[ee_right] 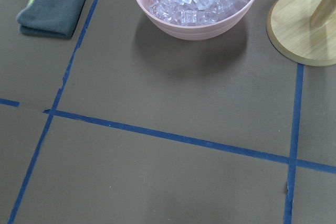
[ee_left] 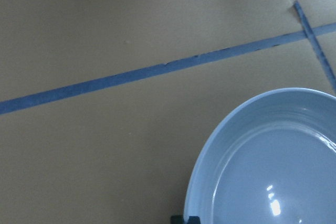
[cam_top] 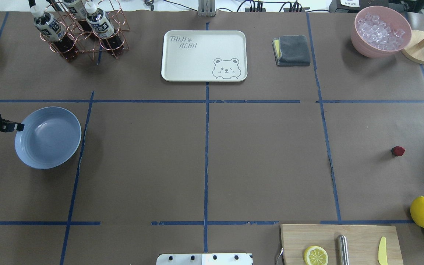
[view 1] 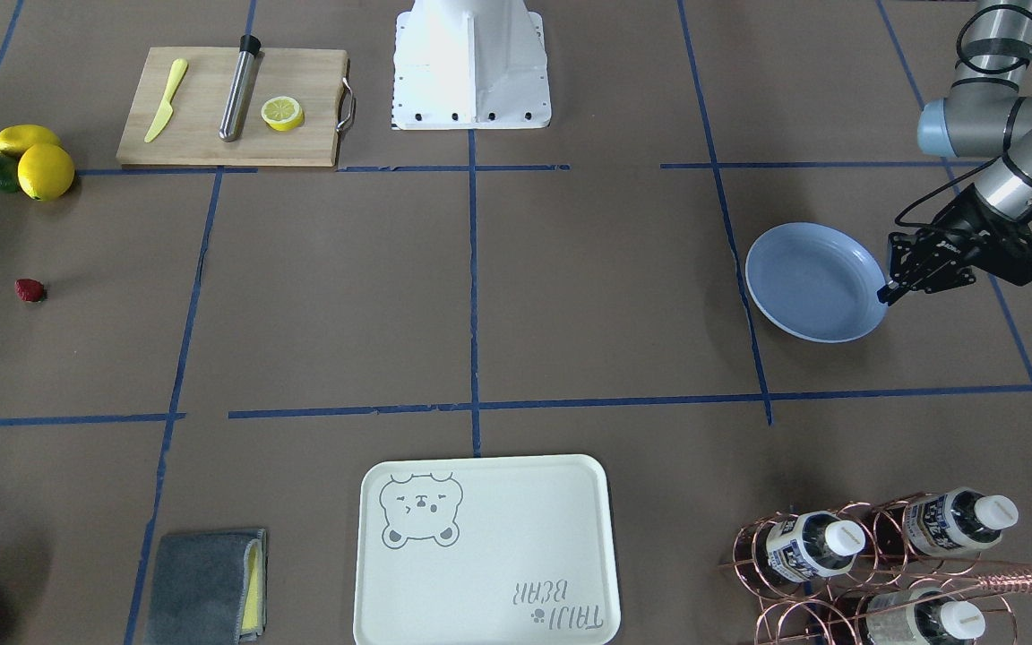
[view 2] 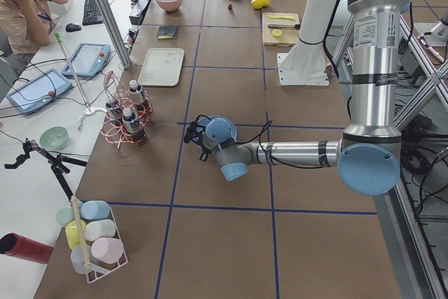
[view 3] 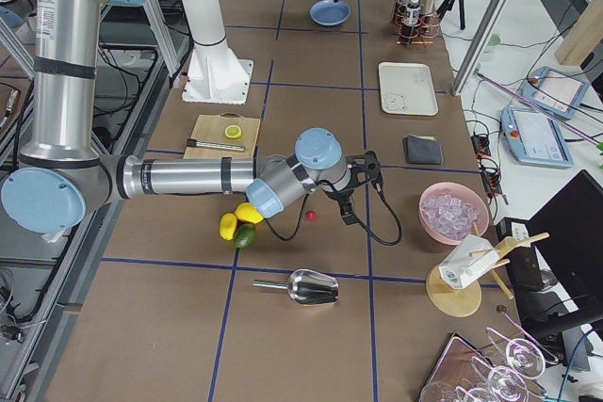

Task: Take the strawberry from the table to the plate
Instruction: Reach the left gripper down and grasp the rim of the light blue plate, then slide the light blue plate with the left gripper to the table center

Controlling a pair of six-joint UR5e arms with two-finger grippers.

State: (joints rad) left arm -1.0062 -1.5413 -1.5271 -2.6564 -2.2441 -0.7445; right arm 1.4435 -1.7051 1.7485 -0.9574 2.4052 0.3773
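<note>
The blue line (view 1: 472, 278) is between the white stand and the cream bear tray. Next, I set the light-blue plate down there with my left gripper.
The tiny dark-red strawberry (view 1: 30, 289) (cam_top: 398, 151) lies alone on the brown table (view 1: 570, 296), far from the light-blue plate (view 1: 812, 282) (cam_top: 48, 137). My left gripper (view 1: 889, 291) (cam_top: 20, 127) is at the plate's outer rim, its fingers closed onto that rim; the left wrist view shows the plate (ee_left: 273, 161) with a dark fingertip at its edge. In the exterior right view my right gripper (view 3: 346, 217) hangs close beside the strawberry (view 3: 309, 217); it is open. The right wrist view shows neither its fingers nor the strawberry.
Two lemons (view 1: 41, 161) and a dark green fruit sit near the strawberry. A cutting board (view 1: 234, 107) holds a lemon half, a knife and a metal rod. The cream bear tray (cam_top: 204, 55), a grey cloth (cam_top: 292, 50), a pink ice bowl (cam_top: 380, 31) and a bottle rack (cam_top: 79, 31) line the far edge.
</note>
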